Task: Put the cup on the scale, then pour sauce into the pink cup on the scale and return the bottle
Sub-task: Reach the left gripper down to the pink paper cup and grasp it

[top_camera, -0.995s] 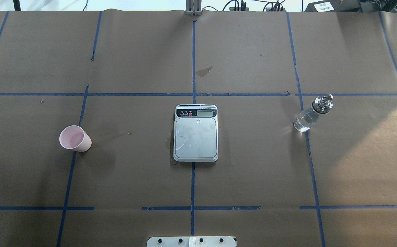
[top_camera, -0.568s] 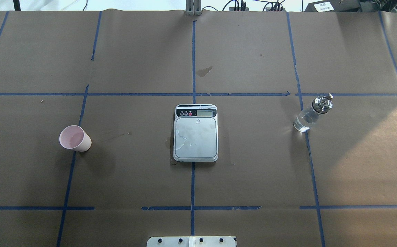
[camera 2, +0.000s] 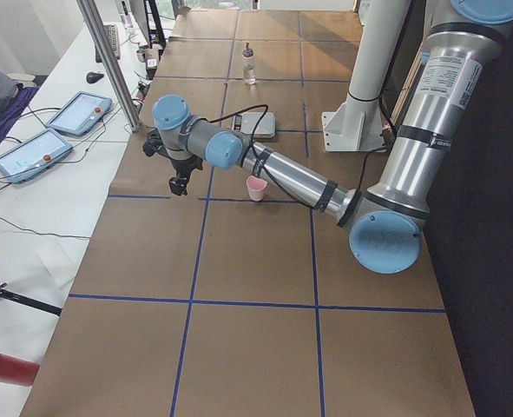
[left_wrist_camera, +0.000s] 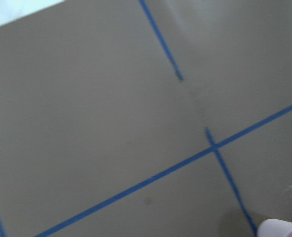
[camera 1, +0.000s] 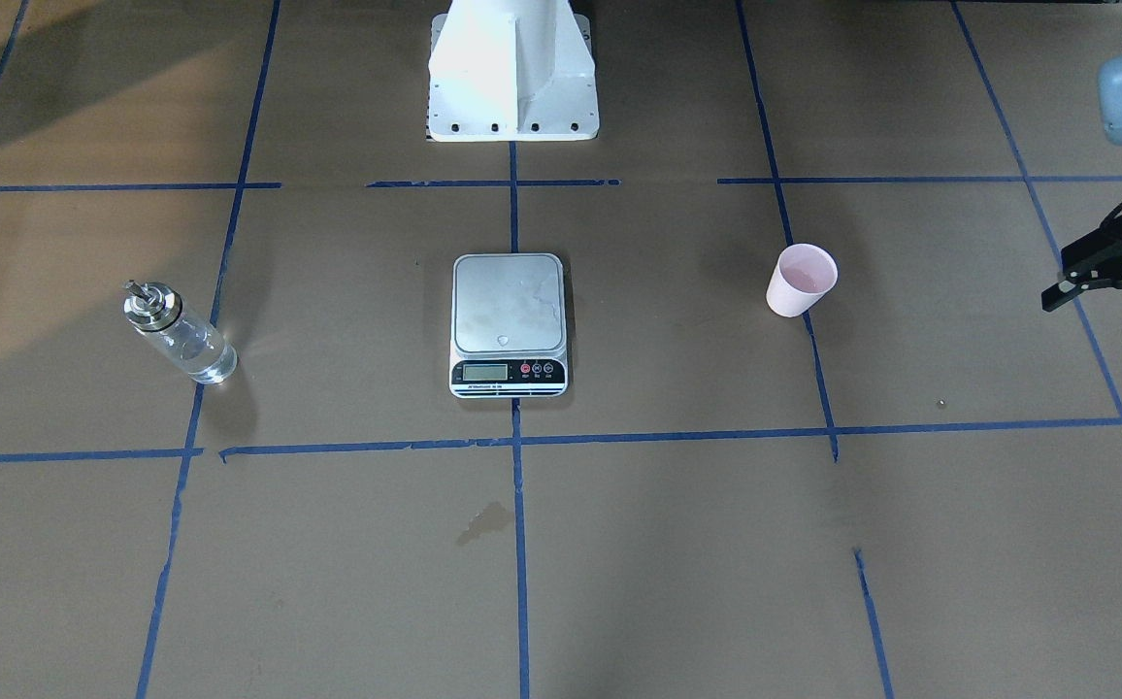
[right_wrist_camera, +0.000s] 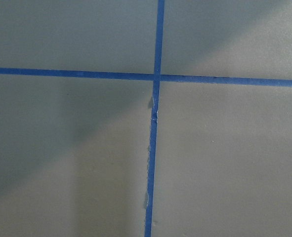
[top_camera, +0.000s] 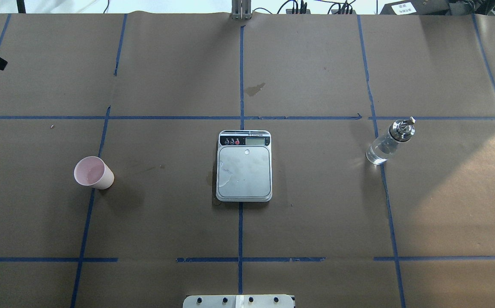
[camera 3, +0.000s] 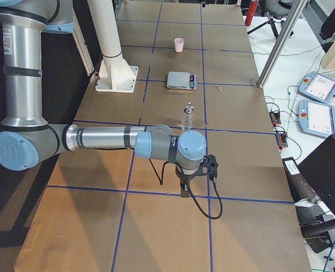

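The pink cup is next, and my left gripper should go to it and close on the cup's rim [camera 1: 836,275], on the side that faces away from the scale.
The pale pink cup [top_camera: 93,172] stands upright and empty on the brown paper left of centre; it also shows in the front-facing view [camera 1: 801,280]. The scale [top_camera: 244,171] lies at the table's centre with a bare plate that carries a few droplets. The clear glass bottle [top_camera: 386,143] with a metal spout stands on the right. My left gripper [camera 1: 1095,320] hovers open and empty, well out past the cup toward the table's left end. My right gripper [camera 3: 184,181] shows only in the right side view, nearer that camera than the bottle. I cannot tell whether it is open or shut.
The white robot base [camera 1: 512,78] sits at the near edge behind the scale. A dark stain [top_camera: 254,89] marks the paper on the far side. Tablets [camera 2: 30,152] and an aluminium post [camera 2: 108,61] stand off the far edge. Blue tape lines grid the table.
A black tip of my left gripper has come into the overhead view at the upper left edge. The cup, scale and bottle have not moved.
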`<control>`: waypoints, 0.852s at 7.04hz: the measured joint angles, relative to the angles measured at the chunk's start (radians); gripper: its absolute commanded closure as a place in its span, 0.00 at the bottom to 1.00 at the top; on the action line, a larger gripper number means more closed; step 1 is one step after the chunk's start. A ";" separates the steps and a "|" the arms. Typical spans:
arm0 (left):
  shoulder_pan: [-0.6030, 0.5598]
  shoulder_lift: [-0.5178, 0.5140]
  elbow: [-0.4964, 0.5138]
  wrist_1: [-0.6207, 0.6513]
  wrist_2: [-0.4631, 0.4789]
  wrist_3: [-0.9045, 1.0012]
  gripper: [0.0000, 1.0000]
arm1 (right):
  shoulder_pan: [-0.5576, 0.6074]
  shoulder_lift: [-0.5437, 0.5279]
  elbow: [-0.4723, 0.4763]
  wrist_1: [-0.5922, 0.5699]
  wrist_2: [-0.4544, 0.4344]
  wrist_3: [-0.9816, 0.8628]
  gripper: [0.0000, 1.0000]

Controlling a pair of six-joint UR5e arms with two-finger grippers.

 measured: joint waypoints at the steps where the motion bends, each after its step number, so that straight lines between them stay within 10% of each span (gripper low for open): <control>1: 0.069 0.012 -0.036 -0.040 0.054 -0.182 0.00 | -0.001 0.015 0.004 0.000 -0.001 0.035 0.00; 6: 0.428 0.235 -0.151 -0.411 0.355 -0.883 0.00 | -0.006 0.023 0.000 0.037 0.001 0.072 0.00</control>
